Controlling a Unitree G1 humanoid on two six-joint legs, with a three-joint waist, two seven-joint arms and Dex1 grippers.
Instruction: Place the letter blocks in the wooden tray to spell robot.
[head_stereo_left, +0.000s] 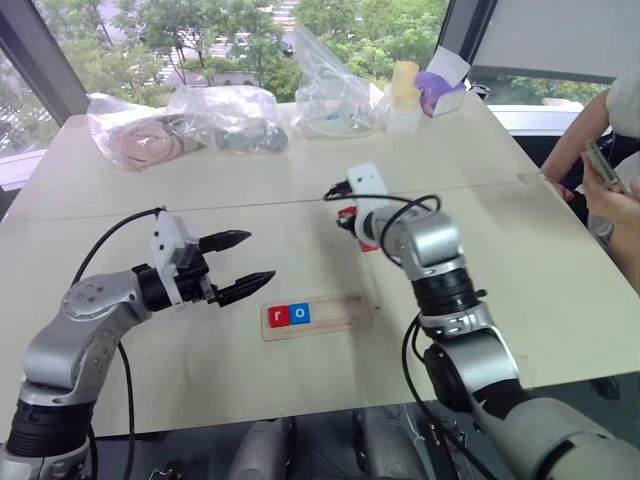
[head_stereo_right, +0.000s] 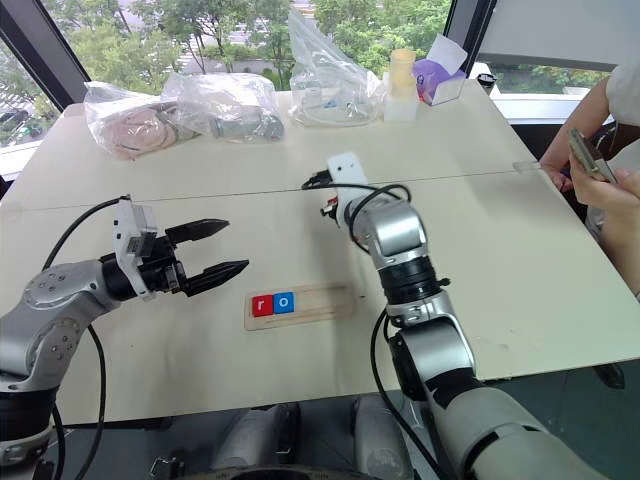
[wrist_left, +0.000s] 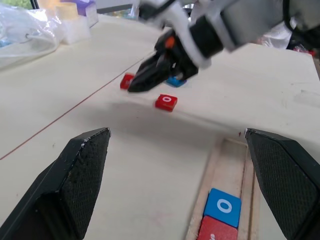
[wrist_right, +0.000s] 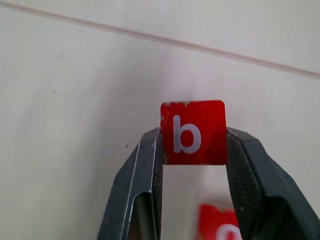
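The red b block's side that must meet the blue o is covered by my right gripper, so next I put b down and grip its top and bottom edges (wrist_right: 193, 104).
The wooden tray (head_stereo_left: 340, 312) lies on the table in front of me, with a red r block (head_stereo_left: 277, 316) and a blue o block (head_stereo_left: 300, 313) at its left end. My right gripper (wrist_right: 193, 150) is shut on a red b block (wrist_right: 192, 125), held above the table beyond the tray. Under it on the table lie a red o block (wrist_left: 166, 102) and a blue block (wrist_left: 175, 81). My left gripper (head_stereo_left: 238, 264) hovers open and empty to the left of the tray, its fingers (wrist_left: 75, 185) spread wide.
Clear plastic bags (head_stereo_left: 230, 115) with items, a pale cup (head_stereo_left: 404, 92) and a purple box (head_stereo_left: 440, 90) line the table's far edge. A person (head_stereo_left: 610, 170) holding a phone sits at the right side. A seam (head_stereo_left: 250, 205) crosses the tabletop.
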